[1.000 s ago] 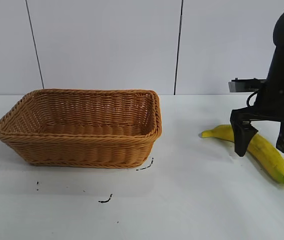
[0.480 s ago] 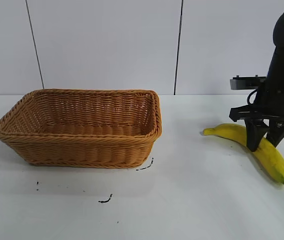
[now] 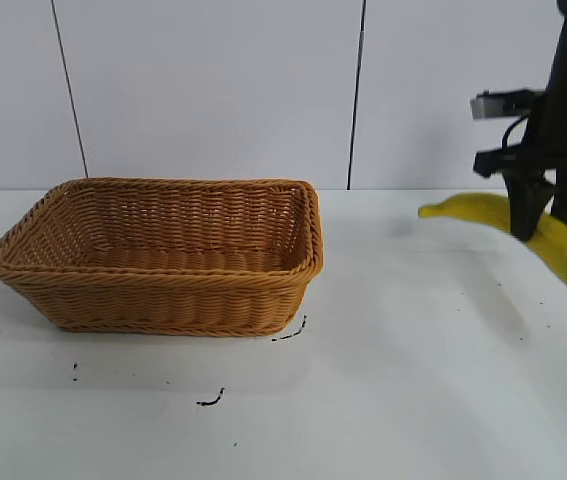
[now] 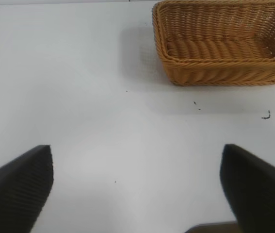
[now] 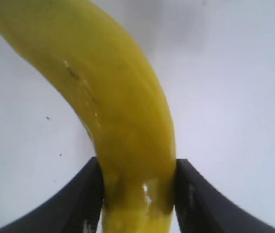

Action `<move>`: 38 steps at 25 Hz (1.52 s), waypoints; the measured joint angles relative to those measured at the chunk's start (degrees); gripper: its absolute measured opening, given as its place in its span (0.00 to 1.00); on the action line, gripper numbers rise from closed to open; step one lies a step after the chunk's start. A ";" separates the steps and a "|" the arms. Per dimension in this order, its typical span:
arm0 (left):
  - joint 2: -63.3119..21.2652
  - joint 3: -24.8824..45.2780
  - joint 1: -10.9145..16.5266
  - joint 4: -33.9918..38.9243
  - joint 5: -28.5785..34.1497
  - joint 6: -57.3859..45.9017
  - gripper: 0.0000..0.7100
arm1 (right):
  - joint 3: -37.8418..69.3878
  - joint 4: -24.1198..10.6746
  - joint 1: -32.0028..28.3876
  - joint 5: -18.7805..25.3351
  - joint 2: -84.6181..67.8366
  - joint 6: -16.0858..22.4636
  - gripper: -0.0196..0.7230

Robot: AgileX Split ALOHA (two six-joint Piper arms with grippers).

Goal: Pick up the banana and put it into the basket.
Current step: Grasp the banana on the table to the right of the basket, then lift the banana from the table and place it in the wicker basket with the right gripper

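Note:
Next, I should carry the yellow banana in my right gripper over to the tan woven basket (image 3: 180, 250); it's too early to release it, as it's still above the table.
The yellow banana (image 3: 478, 211) hangs in the air at the far right, clear of the white table, gripped near its middle by my right gripper (image 3: 541, 222). In the right wrist view the banana (image 5: 122, 116) fills the gap between the two black fingers (image 5: 86, 194), which press on both its sides. The tan woven basket (image 3: 163, 300) stands empty on the table at the left, well apart from the banana. My left gripper (image 4: 137, 187) is open and empty above bare table; in its wrist view the basket (image 4: 215, 73) lies farther off.
Small black marks (image 3: 211, 400) dot the white table in front of the basket. A white panelled wall (image 3: 213, 90) with dark seams stands behind the table.
My right gripper closed on the banana, then lifted it off the table, up and slightly right. The basket has not moved.

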 joint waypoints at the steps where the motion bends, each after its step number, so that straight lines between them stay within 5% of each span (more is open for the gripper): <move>1: 0.00 0.00 0.00 0.00 0.00 0.00 0.98 | -1.30 0.33 0.00 0.34 -1.16 0.16 0.42; 8: 0.00 0.00 0.00 0.00 0.00 0.00 0.98 | -6.88 0.37 2.00 1.00 -6.13 -0.36 0.42; 16: 0.00 0.00 0.00 0.00 0.00 0.00 0.98 | -11.80 -3.48 14.73 0.49 -6.64 -6.74 0.42; 28: 0.00 0.00 0.00 0.00 0.00 0.00 0.98 | -12.52 -5.27 33.25 -16.48 -1.68 -7.56 0.42; 38: 0.00 0.00 0.00 0.00 -0.07 0.00 0.98 | -12.46 -5.29 36.42 -32.33 7.98 -7.74 0.42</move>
